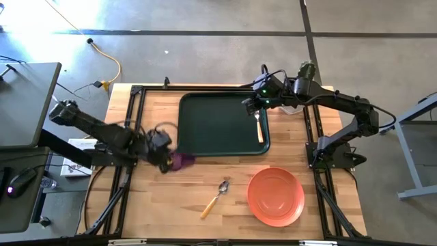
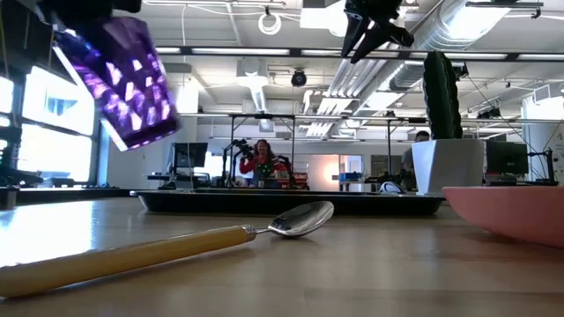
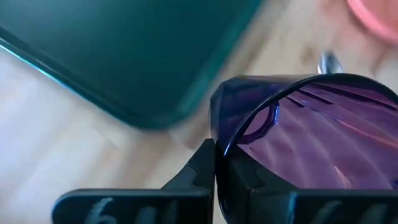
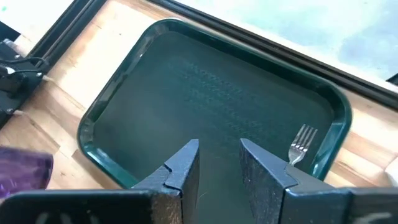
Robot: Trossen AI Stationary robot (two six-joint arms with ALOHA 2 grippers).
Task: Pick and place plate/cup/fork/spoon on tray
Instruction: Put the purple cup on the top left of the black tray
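My left gripper is going to let go of the dark purple cup, hanging tilted well above the table, in the dark green tray's far corner [image 1: 190, 106], across from the fork.
My left gripper [image 1: 166, 154] is shut on the dark purple cup [image 1: 181, 160], just off the near left corner of the dark green tray [image 1: 212, 126]. In the low view the cup [image 2: 132, 79] hangs tilted, well above the table. My right gripper [image 1: 249, 106] is open and empty above the tray's far right part; its fingers [image 4: 180, 171] stand apart. The fork [image 1: 259, 127] lies flat in the tray along its right rim, tines [image 4: 303, 144] toward the far side. The spoon [image 1: 215, 197] and the salmon-orange plate [image 1: 275, 196] lie on the table near the front. My left gripper pinches the cup's wall at its rim [image 3: 219, 146], one finger inside the cup and one outside. The fingers come slanting steeply down from the table's left. The cup is lifted clear of the table and tilted, its open mouth turned toward the gripper.
A white pot with a cactus [image 2: 445, 158] stands at the table's far right, behind my right arm. Black frame rails [image 1: 133, 123] run along the table's left and right sides. Bare wood lies between the tray and the spoon.
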